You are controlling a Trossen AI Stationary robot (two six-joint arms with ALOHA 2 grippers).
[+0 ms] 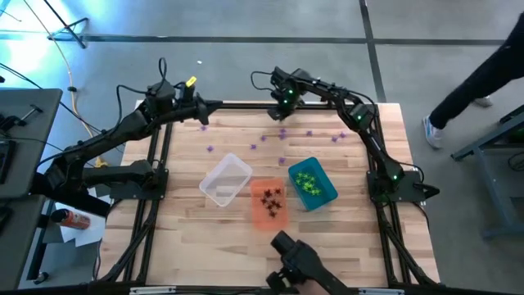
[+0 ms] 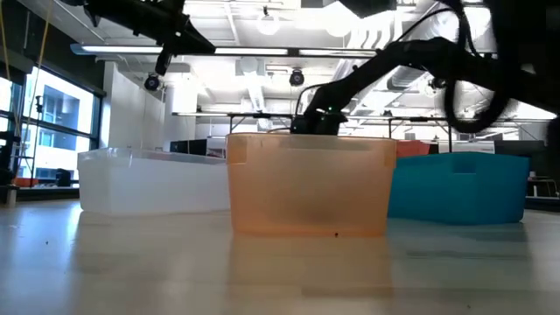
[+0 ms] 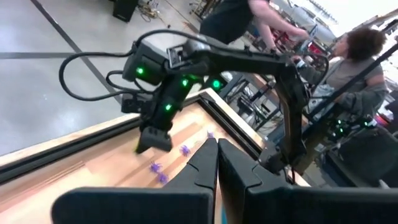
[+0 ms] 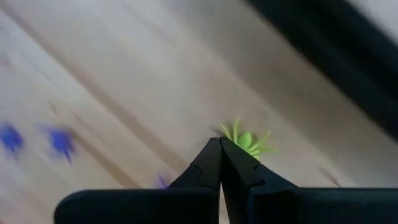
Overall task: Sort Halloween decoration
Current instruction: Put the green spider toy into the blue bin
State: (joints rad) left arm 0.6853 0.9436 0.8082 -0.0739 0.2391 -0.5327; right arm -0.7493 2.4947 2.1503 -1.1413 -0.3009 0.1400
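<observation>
Next, my right gripper lets go of the green trinket on the bare wood (image 1: pixel 305 153) just past the far edge of the teal bin.
Small purple trinkets (image 1: pixel 282 131) lie scattered on the far half of the wooden table; some show in the left wrist view as purple trinkets (image 3: pixel 155 167). Black trinkets (image 1: pixel 271 197) lie in the orange bin (image 1: pixel 260 215), green ones (image 1: pixel 308 182) in the teal bin (image 1: pixel 326 197). My right gripper (image 1: pixel 282 112) hovers near the far edge, shut, with a green trinket (image 4: pixel 245 140) at its tips (image 4: pixel 219 144). My left gripper (image 1: pixel 201 113) is raised near the far-left corner, shut (image 3: pixel 217 149) and empty. The clear bin (image 1: pixel 227 180) holds nothing I can see. My right gripper has the green trinket's near side (image 4: pixel 231 138) at the very ends of its shut fingers, coming from above and slanting down. The body and most legs stick out beyond one fingertip. The trinket looks sharp while the table behind is blurred; it seems lifted clear.
The three bins stand side by side in the table's middle, clear bin (image 2: pixel 149 179), orange bin (image 2: pixel 311 184) and teal bin (image 2: pixel 459 184). A hand-held black device reaches (image 1: pixel 299 260) in over the near edge. People (image 3: pixel 348 56) stand beyond the table's right side.
</observation>
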